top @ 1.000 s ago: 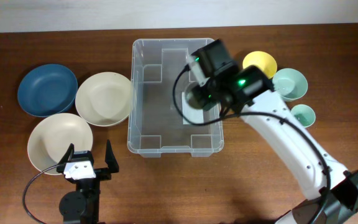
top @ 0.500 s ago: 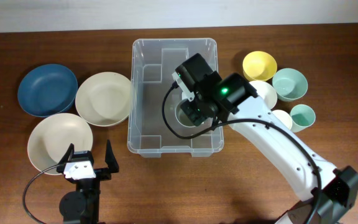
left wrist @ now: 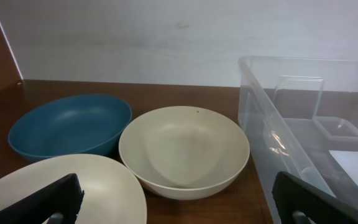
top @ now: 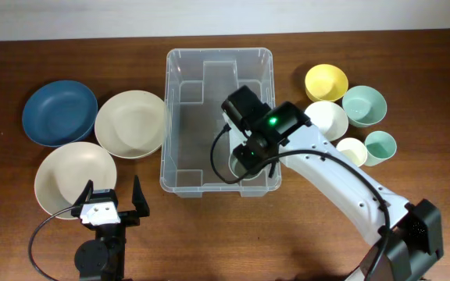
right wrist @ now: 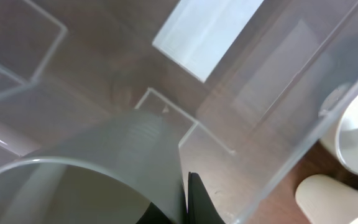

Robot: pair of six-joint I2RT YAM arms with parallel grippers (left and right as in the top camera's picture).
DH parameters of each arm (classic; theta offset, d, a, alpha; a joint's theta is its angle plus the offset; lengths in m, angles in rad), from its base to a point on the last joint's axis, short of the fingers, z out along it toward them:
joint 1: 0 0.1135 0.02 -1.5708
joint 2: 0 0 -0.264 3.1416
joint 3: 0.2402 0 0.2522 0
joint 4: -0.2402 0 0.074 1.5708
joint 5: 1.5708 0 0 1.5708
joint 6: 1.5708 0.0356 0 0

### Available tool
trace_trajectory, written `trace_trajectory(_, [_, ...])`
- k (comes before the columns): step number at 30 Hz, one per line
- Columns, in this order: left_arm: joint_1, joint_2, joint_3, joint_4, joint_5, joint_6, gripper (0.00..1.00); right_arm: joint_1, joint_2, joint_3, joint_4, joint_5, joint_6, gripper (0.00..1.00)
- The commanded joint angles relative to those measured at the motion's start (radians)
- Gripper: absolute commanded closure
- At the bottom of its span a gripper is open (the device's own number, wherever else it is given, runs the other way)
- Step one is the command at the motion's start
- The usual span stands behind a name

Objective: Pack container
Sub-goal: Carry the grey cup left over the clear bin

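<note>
Next, my right gripper sets the pale cup down in the container's near corner on the cream cup's side (top: pixel 253 173) (right wrist: pixel 166 129).
The container (top: pixel 165 117) is a large clear plastic bin at the table's middle, with a white label (right wrist: pixel 207 31) on its base. It also shows at the right of the left wrist view (left wrist: pixel 272 124). My right gripper (top: pixel 248 156) is inside the container's near right part, shut on the rim of a pale grey-green cup (right wrist: pixel 98 168). The cup is held low over the container's base (right wrist: pixel 104 81), and the fingertips (right wrist: pixel 188 199) pinch its wall. My left gripper (top: pixel 113 199) is open and empty near the front left edge, with its fingers spread wide in its own view (left wrist: pixel 179 211).
Left of the container are a blue bowl (top: pixel 59 112), a cream bowl (top: pixel 131 122) and a second cream bowl (top: pixel 73 178). To its right stand a yellow bowl (top: pixel 326 81), a mint bowl (top: pixel 364 104), a white bowl (top: pixel 326 119), a cream cup (top: pixel 351 151) and a mint cup (top: pixel 380 145).
My right gripper has carried the pale cup from the container's right rim to its near right part. The left arm has not moved.
</note>
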Motion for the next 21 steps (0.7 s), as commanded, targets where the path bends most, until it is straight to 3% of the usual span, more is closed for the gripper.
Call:
trace_trajectory(1, [-0.006,-0.008,-0.008,0.002,-0.007,0.013,0.0,0.003,0.007,-0.045,0.034,-0.008,0.01,0.96])
trace_trajectory(11, [-0.006,-0.008,-0.008,0.002,-0.007,0.013,0.0,0.003,0.009,-0.152,0.179,-0.001,0.01,0.96])
trace_trajectory(21, [-0.006,-0.008,-0.008,0.002,-0.007,0.013,0.0,0.003,0.009,-0.153,0.195,-0.001,0.01,0.96])
